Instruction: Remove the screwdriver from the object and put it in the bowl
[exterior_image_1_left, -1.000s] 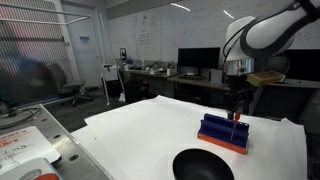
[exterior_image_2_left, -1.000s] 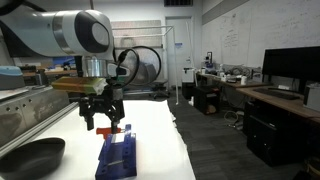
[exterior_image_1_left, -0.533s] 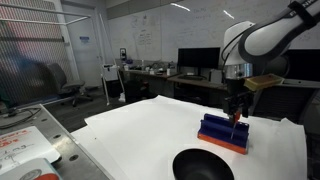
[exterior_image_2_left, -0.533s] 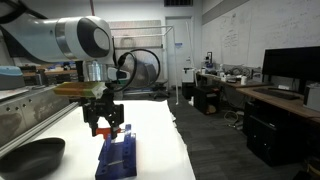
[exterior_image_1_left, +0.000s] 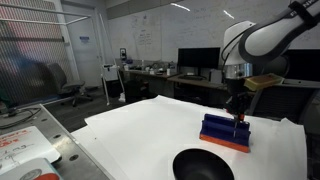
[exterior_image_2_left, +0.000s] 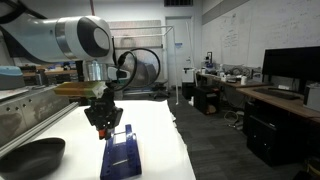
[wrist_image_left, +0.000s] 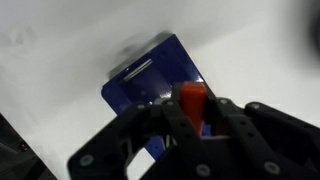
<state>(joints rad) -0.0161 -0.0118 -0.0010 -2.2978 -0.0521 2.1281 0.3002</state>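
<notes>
The screwdriver will drop inside the black bowl (exterior_image_1_left: 221, 164), along its blue-object side.
The blue ridged object (exterior_image_1_left: 225, 130) sits on its orange base on the white table, beside the black bowl (exterior_image_1_left: 203, 165). In the wrist view the red-orange handle of the screwdriver (wrist_image_left: 192, 100) stands up from the blue object (wrist_image_left: 150, 80), and my gripper (wrist_image_left: 195, 118) is shut on that handle. In both exterior views my gripper (exterior_image_1_left: 238, 113) (exterior_image_2_left: 104, 122) reaches down onto the top of the block (exterior_image_2_left: 121, 157). The bowl (exterior_image_2_left: 30, 156) lies at the table's near edge. The screwdriver's shaft shows below the gripper.
White sheet (exterior_image_1_left: 150, 125) covers the table. A grey side table with a paper-covered board (exterior_image_1_left: 25, 150) stands next to it. Desks with monitors (exterior_image_1_left: 195, 62) and chairs are in the background.
The jaws have closed from wide open onto the screwdriver's handle. The arm has stayed over the blue block, slightly lower.
</notes>
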